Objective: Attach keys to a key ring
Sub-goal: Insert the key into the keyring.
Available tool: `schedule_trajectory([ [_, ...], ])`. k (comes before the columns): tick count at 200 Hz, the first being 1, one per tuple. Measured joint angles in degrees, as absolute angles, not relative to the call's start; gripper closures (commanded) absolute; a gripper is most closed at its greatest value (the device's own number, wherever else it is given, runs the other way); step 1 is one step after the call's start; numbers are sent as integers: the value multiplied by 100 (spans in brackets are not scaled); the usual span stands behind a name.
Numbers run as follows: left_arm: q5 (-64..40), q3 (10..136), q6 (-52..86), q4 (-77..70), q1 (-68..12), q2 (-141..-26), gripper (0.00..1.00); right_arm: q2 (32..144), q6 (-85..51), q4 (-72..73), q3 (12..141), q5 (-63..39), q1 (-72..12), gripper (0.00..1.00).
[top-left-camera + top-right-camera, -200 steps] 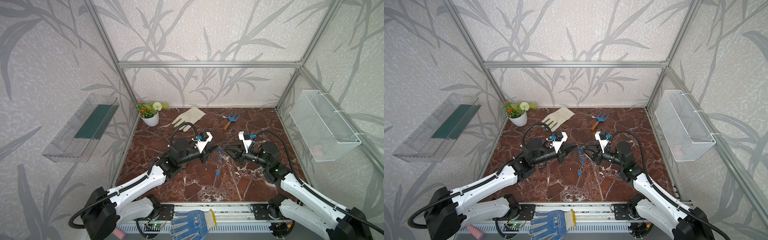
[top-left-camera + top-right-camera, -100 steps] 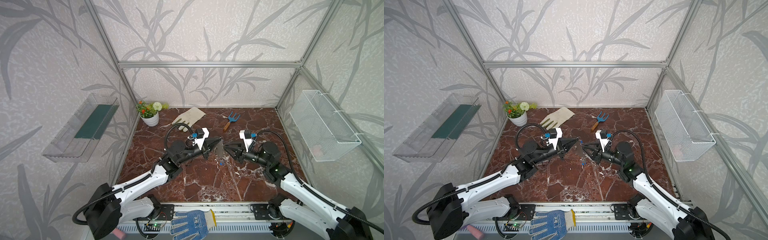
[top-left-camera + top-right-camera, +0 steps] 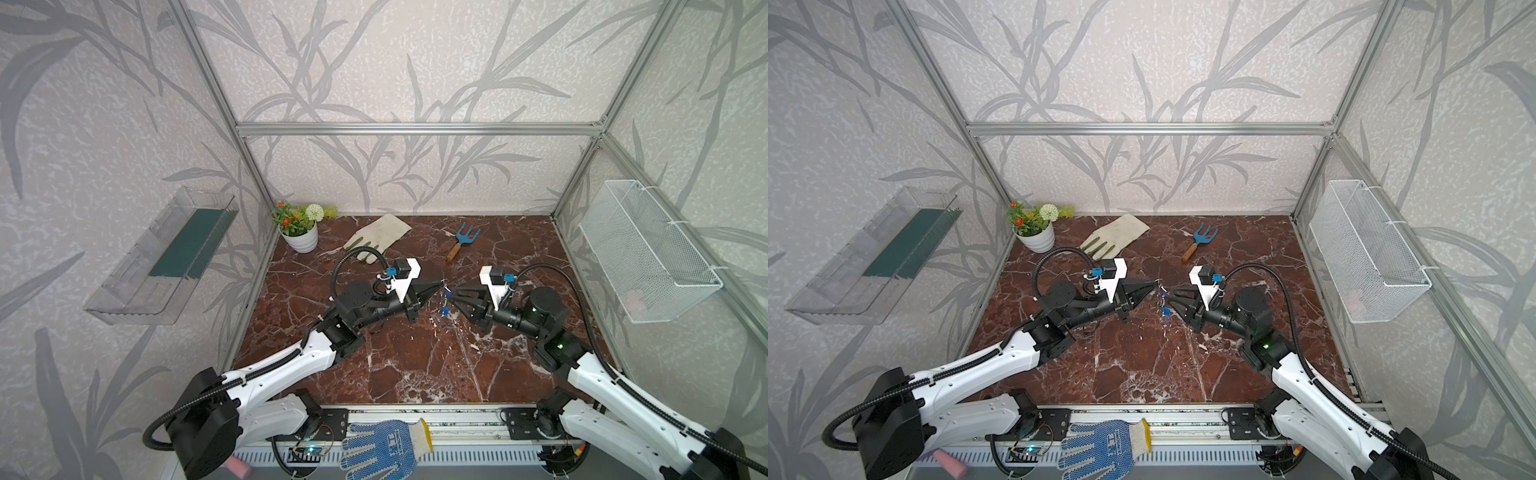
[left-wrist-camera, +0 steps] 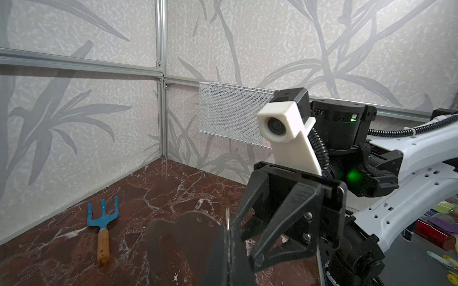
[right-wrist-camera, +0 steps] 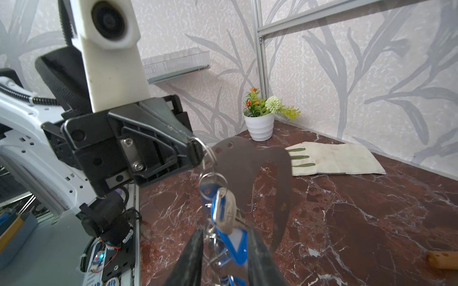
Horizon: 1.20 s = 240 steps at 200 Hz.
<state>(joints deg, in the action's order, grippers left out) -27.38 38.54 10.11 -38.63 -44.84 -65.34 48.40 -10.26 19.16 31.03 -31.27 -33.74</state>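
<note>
My right gripper will open and pinch just the key (image 5: 224,210) beneath the wire ring, because its fingers straddle a bunch of rings along with the blue key.
My left gripper (image 3: 441,284) (image 3: 1156,284) (image 5: 195,151) is shut, and its tip pinches a small silver wire ring. From that ring the key ring (image 5: 247,173) (image 4: 178,237), a flat grey half-moon plate, hangs in the air with the blue keys (image 5: 223,210) (image 3: 447,293) (image 3: 1165,294) bunched under it. My right gripper (image 5: 225,232) (image 3: 454,296) (image 3: 1170,296) faces the left one, tip to tip. Its jaws stand a little apart on either side of one blue key and its rings. I cannot tell whether they press on it.
A blue hand fork (image 3: 463,241), a pale glove (image 3: 380,237) and a white flower pot (image 3: 300,232) lie at the back of the marble floor. A wire basket (image 3: 640,249) hangs on the right wall and a clear shelf (image 3: 166,253) on the left. A blue dotted glove (image 3: 384,451) lies on the front rail.
My left arm has turned and risen a little, so the plate and the hanging keys now sit higher. The right gripper has hardly moved.
</note>
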Motion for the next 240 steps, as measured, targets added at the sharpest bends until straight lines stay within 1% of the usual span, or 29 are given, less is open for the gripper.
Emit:
schedule_trajectory([
  [28,-2781,3922,1013,-3765,-4504,-6536,100,4917,-784,1824,3199,-3015,-3535,68],
  [50,-2827,3940,1015,-3760,-4506,-6536,100,4945,-652,1806,3214,-2891,-3588,73],
  [90,-2867,3940,1013,-3680,-4512,-6536,100,4950,-521,1774,3214,-2567,-3592,76],
  [127,-2908,3942,1015,-3640,-4528,-6545,100,4947,-454,1778,3212,-2486,-3597,81],
  [159,-2967,4034,1020,-3594,-4532,-6589,100,4960,-436,1850,3212,-2491,-3607,82],
  [193,-2991,4036,1020,-3538,-4534,-6589,100,4971,-403,1957,3212,-2497,-3616,91],
  [211,-2987,4036,1015,-3487,-4532,-6589,100,4969,-355,1988,3212,-2491,-3618,99],
  [240,-2980,4038,1011,-3422,-4532,-6587,100,4967,-290,1988,3205,-2491,-3625,100],
])
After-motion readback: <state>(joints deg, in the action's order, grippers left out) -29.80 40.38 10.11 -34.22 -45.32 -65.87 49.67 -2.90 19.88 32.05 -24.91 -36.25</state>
